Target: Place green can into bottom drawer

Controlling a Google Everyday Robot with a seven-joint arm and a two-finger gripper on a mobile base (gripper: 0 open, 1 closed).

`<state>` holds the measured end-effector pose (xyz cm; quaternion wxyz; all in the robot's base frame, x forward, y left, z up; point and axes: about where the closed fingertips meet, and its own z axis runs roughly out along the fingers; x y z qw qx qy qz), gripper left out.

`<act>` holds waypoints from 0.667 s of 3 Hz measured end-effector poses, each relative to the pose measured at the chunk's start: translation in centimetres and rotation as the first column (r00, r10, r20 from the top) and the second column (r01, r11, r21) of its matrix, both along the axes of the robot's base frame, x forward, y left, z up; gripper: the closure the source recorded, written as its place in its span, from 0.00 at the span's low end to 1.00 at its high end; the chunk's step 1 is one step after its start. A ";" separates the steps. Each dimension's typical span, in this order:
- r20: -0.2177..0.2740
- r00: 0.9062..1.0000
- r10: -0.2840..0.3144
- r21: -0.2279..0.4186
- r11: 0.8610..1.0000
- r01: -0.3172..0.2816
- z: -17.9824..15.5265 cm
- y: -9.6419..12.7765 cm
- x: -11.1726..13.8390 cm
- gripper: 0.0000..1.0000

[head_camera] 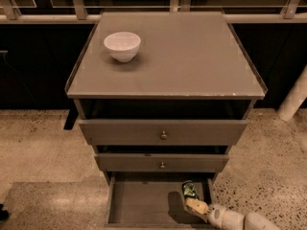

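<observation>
Next, my gripper lets go of the green can on the bottom drawer's inside, at the back end of its shadow [176,195].
The green can [189,189] stands upright inside the open bottom drawer [139,201], near its right wall at the back. My gripper [193,201] reaches in from the lower right, its tan fingers [197,207] closed on the can's lower end. The white arm runs off the bottom right corner. The can's shadow falls on the drawer floor to its left. I cannot tell whether the can touches the floor.
The two upper drawers with round knobs [163,135] stick out slightly above the bottom drawer. A white bowl [122,45] sits on the cabinet top [192,56] at the back left. A white post [293,99] stands on the speckled floor at the right.
</observation>
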<state>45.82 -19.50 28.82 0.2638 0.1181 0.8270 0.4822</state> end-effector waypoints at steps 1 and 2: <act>-0.050 0.998 0.033 -0.057 0.998 -0.036 -2.7 1.2 0.4 1.00; -0.097 0.993 0.064 -0.112 0.991 -0.075 -5.5 2.4 1.4 1.00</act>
